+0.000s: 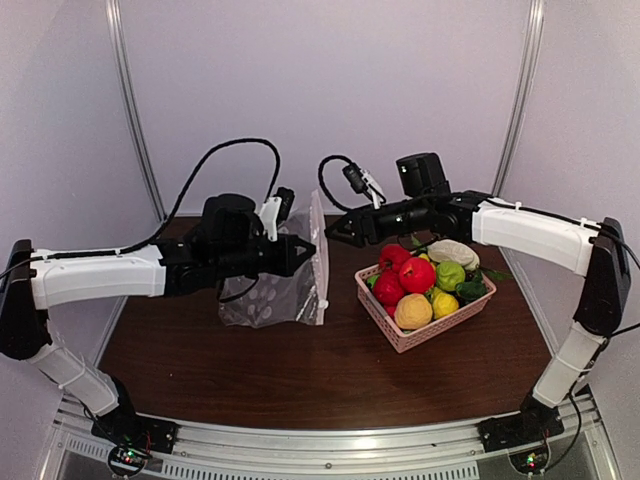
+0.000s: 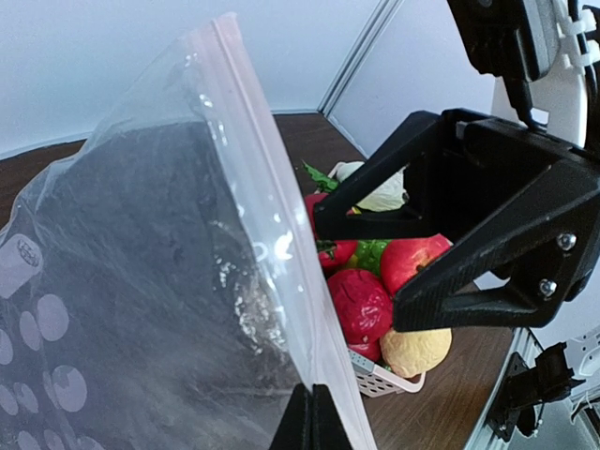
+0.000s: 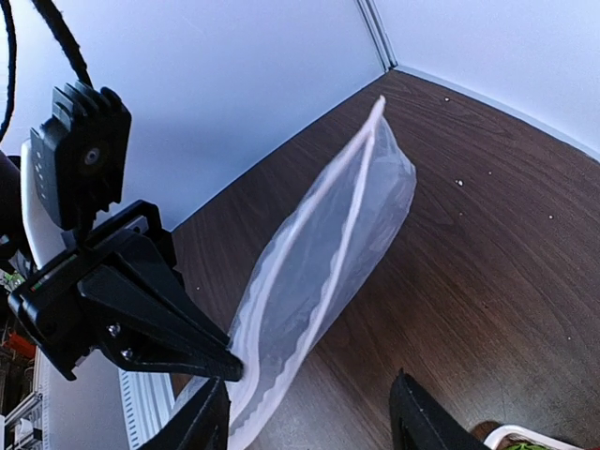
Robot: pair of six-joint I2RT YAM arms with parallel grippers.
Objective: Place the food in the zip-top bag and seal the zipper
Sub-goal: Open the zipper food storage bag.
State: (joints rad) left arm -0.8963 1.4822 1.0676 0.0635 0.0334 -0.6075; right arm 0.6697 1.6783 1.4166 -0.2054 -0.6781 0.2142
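The bag's opening is a narrow gap, so my right gripper will hold one bag edge while my left gripper takes hold again of the other (image 3: 259, 314) and pulls them apart.
The zip-top bag (image 1: 272, 292) hangs in the air from my left gripper, its mouth edge with the pale zipper (image 1: 319, 252) turned toward the basket. My left gripper (image 1: 306, 249) is shut on one lip of the mouth; the left wrist view shows the fingers (image 2: 312, 412) pinching the bag (image 2: 141, 309). My right gripper (image 1: 333, 231) is open and empty, close to the mouth's upper part. In the right wrist view the bag (image 3: 323, 253) gapes slightly ahead of my right gripper (image 3: 309, 398). The food (image 1: 417, 274) lies in the pink basket (image 1: 400, 335). I cannot make out the slider tab.
The basket (image 2: 389, 377) sits right of the bag with red, green, yellow, white and tan pieces piled in it. Brown table wood (image 1: 320, 380) lies in front of the bag and basket. White walls close off the back and sides.
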